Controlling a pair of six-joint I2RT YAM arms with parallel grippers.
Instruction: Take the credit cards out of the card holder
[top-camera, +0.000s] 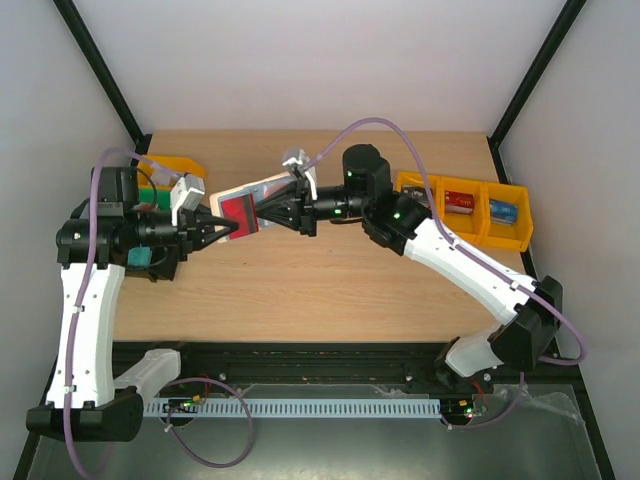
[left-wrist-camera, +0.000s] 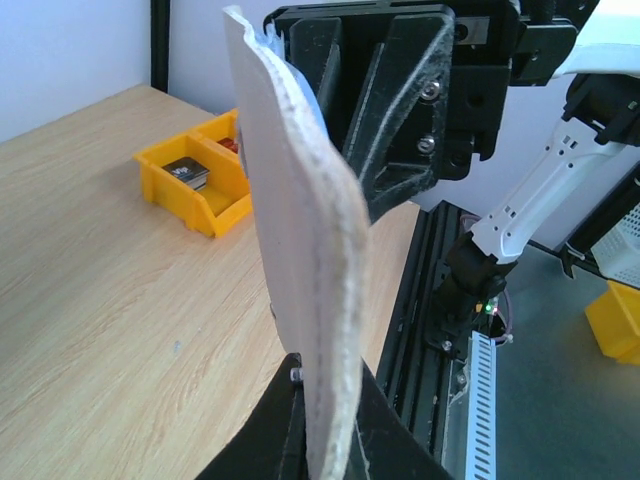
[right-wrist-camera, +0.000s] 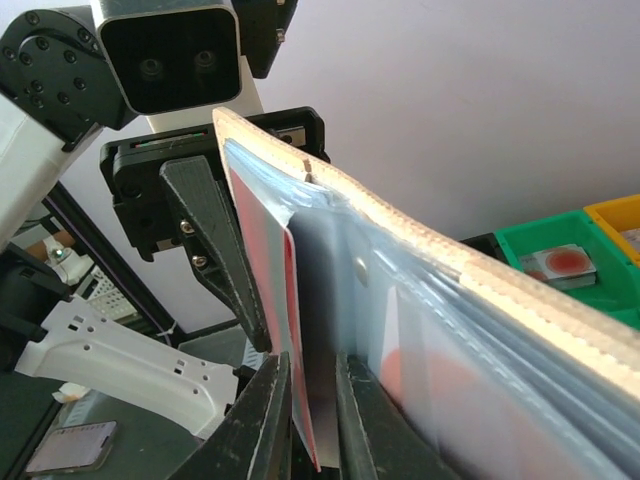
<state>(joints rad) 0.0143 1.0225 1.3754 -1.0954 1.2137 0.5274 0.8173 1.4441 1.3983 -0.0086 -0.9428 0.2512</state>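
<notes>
Next, my left gripper lets go of the card holder on the bare wooden table (top-camera: 275, 270) between both arms, toward the front edge.
The card holder (top-camera: 262, 190) is held in the air between both arms, open, pale beige outside and blue inside. My left gripper (top-camera: 226, 228) is shut on its left edge. In the left wrist view the holder (left-wrist-camera: 300, 240) stands edge-on, clamped at the bottom by that gripper (left-wrist-camera: 325, 445). A red credit card (top-camera: 240, 212) sticks out of the holder. My right gripper (top-camera: 264, 213) is closed on it. In the right wrist view the red card (right-wrist-camera: 268, 270) runs down between the gripper's (right-wrist-camera: 312, 420) two fingers, beside the blue clear pockets (right-wrist-camera: 420, 330). Another reddish card shows faintly inside a pocket.
Yellow bins (top-camera: 470, 208) holding small items line the table's right back. A yellow bin (top-camera: 178, 165) and a green bin (right-wrist-camera: 560, 262) sit at the left back behind the left arm. A yellow bin (left-wrist-camera: 195, 190) also shows in the left wrist view. The wooden table (top-camera: 330, 290) lies below.
</notes>
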